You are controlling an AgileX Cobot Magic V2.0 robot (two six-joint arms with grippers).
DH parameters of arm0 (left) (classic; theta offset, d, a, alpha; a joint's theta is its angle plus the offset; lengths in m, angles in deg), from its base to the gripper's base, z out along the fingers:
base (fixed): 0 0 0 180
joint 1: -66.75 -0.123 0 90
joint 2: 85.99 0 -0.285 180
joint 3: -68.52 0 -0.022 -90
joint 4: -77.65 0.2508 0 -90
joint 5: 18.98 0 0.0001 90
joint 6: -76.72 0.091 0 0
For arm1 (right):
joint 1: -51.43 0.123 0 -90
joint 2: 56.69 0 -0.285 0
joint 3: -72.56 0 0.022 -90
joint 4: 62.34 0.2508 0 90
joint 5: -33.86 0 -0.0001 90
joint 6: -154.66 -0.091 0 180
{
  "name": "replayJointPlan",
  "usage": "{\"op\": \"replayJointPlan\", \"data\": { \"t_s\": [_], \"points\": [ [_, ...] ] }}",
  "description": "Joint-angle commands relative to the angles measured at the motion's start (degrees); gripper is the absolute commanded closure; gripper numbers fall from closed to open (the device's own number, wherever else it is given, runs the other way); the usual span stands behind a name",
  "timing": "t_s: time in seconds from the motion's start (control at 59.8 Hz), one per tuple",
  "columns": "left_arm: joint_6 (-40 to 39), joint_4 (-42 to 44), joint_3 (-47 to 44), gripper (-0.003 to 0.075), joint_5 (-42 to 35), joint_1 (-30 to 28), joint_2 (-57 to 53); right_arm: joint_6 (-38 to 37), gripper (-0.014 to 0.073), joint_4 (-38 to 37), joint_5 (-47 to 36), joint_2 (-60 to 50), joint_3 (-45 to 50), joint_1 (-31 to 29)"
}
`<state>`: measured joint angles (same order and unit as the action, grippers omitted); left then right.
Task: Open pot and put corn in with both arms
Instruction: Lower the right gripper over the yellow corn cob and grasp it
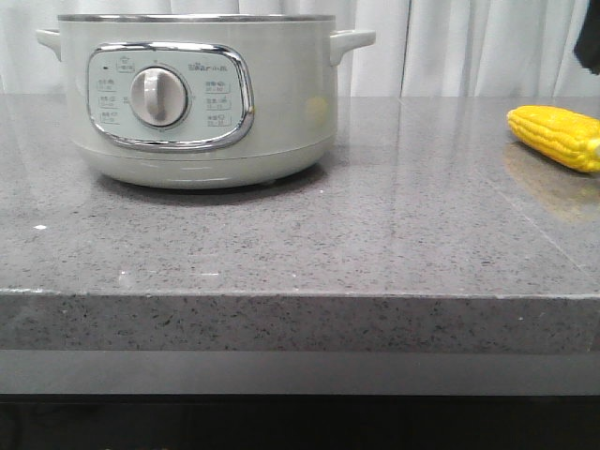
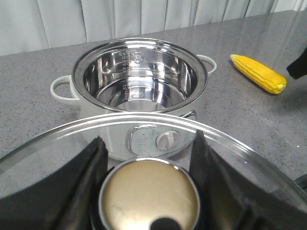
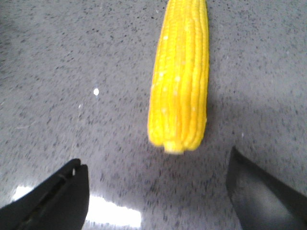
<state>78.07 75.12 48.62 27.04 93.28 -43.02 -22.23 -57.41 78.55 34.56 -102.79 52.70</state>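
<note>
My right gripper needs to go down to the yellow corn next and close around the corn's middle (image 1: 555, 134) (image 3: 180, 72), between the corn's two ends.
The pot (image 1: 197, 98) stands at the left of the counter, dial facing me. In the left wrist view the pot (image 2: 139, 81) is open and its steel inside is empty. My left gripper (image 2: 147, 140) is shut on the round knob (image 2: 149, 194) of the glass lid (image 2: 240, 143) and holds the lid up, in front of the pot. The corn (image 1: 555, 136) lies at the counter's right edge. My right gripper (image 3: 157, 160) is open above the counter, with the corn (image 3: 181, 76) just beyond its fingertips and not touched.
The grey speckled counter (image 1: 375, 234) has a front edge close to the camera. White curtains (image 1: 459, 47) hang behind it. A dark part of the right arm (image 1: 589, 47) shows above the corn, and also in the left wrist view (image 2: 298, 67).
</note>
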Motion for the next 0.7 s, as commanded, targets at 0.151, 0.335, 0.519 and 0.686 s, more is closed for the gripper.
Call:
{"op": "replayJointPlan", "data": {
  "t_s": [0.151, 0.335, 0.519, 0.686],
  "points": [
    [-0.42, -1.00, 1.97, 0.0532, -8.25, -0.14, -0.17, 0.36, -0.0008, -2.00, 1.46, 8.29, -11.80, -0.50],
    [-0.42, -1.00, 1.97, 0.0532, -8.33, -0.14, -0.17, 0.36, -0.0008, -5.44, 2.66, 14.15, -16.20, -0.50],
    [-0.42, -1.00, 1.97, 0.0532, -8.33, -0.14, -0.17, 0.36, -0.0008, -5.80, 2.59, 17.99, -17.82, -0.50],
    [-0.42, -1.00, 1.97, 0.0532, -8.38, -0.14, -0.17, 0.36, -0.0008, -5.74, 1.88, 20.13, -17.93, -0.50]
  ]
}}
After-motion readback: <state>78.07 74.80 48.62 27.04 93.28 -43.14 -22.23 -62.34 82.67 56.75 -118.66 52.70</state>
